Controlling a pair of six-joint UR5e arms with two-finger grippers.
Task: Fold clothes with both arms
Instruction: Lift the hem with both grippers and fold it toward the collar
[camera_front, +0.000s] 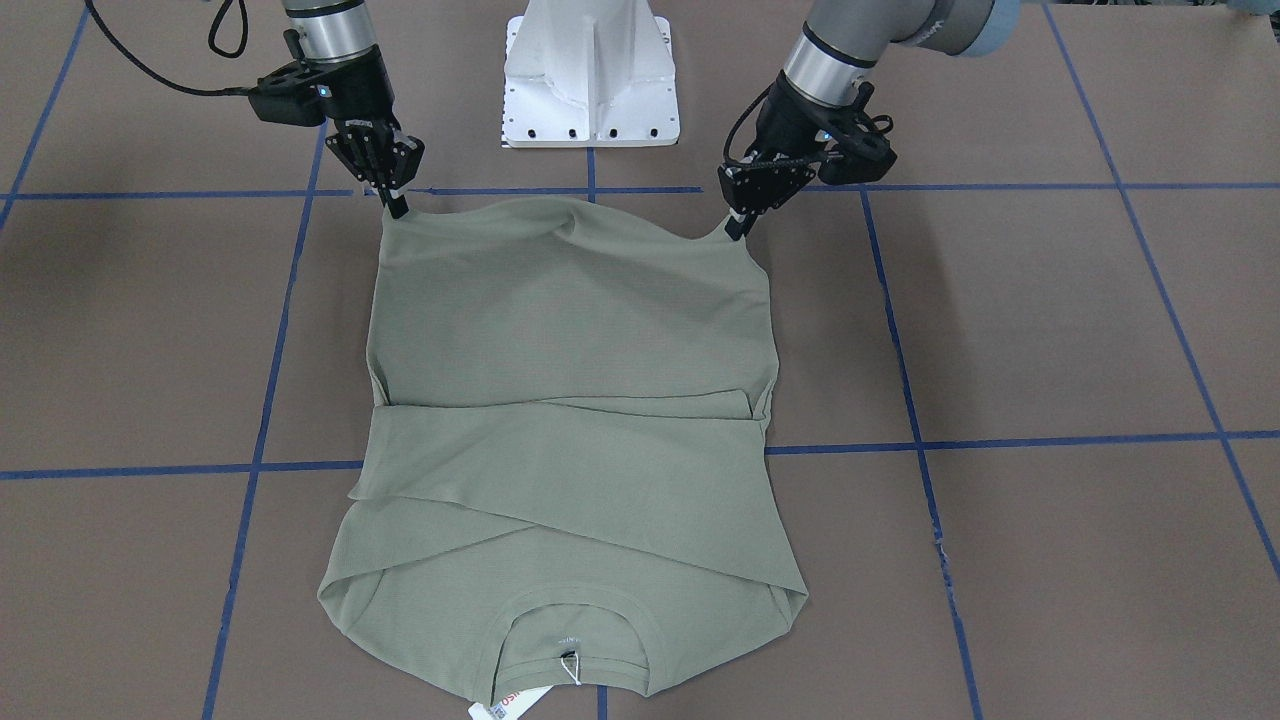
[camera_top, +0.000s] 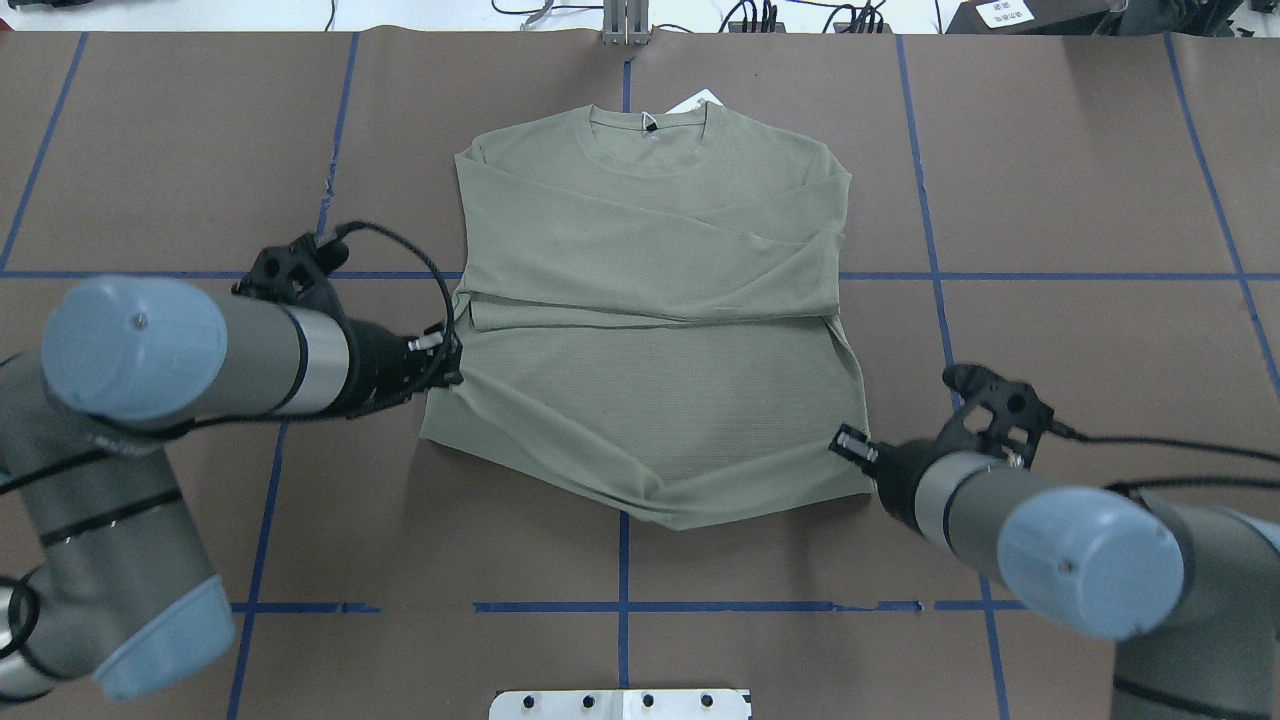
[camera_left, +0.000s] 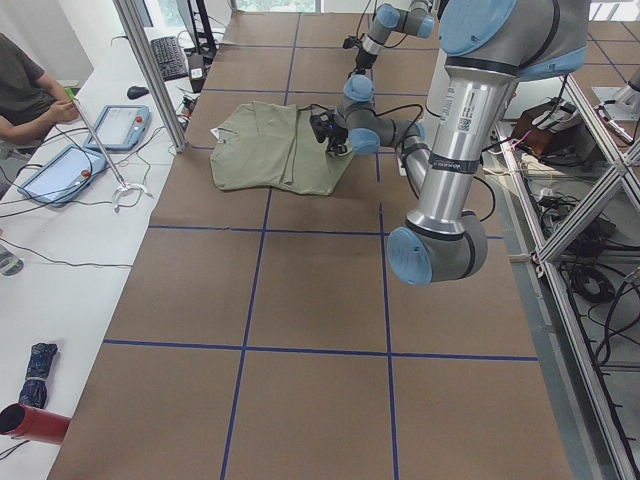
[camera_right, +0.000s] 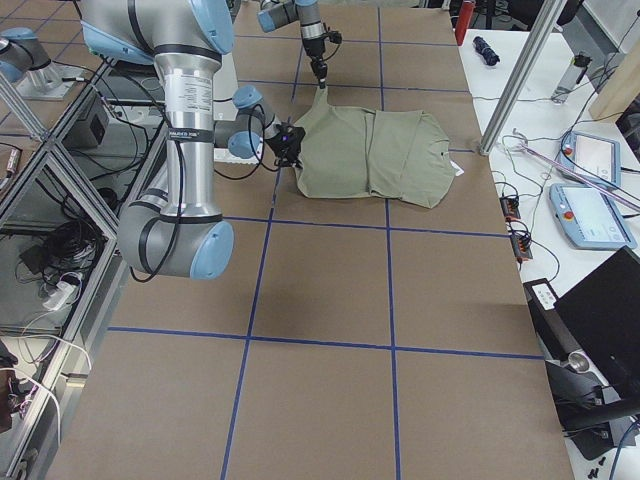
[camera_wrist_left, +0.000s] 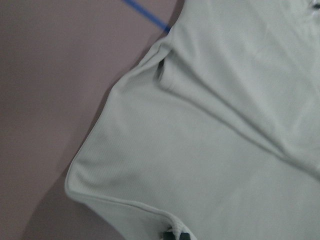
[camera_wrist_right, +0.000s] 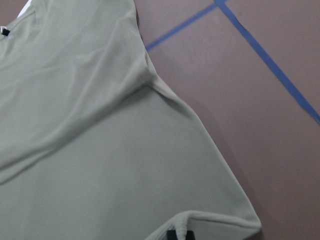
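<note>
The robot's left gripper will release the olive-green shirt's hem corner, now raised well off the table, over the folded sleeve's outer corner (camera_front: 806, 593), close to the shirt's shoulder.
The olive-green shirt (camera_front: 570, 330) (camera_top: 650, 400) lies flat on the brown table, its sleeves folded across the chest. Its ribbed neck (camera_top: 650, 125) and white price tag (camera_front: 505, 705) point away from the robot. My left gripper (camera_front: 738, 225) (camera_top: 447, 362) is shut on one hem corner, which is raised well off the table. My right gripper (camera_front: 398, 205) (camera_top: 852, 447) is shut on the other hem corner. The hem sags between them. Each wrist view shows shirt fabric (camera_wrist_left: 200, 125) (camera_wrist_right: 100, 150) bunched at the fingertips (camera_wrist_left: 175, 235) (camera_wrist_right: 180, 234).
The white pedestal (camera_front: 590, 80) stands just behind the hem, between the arms. Blue tape lines (camera_top: 620, 606) grid the table. A seated person (camera_left: 25, 90) and tablets (camera_left: 120, 125) are at a side bench beyond the neck end.
</note>
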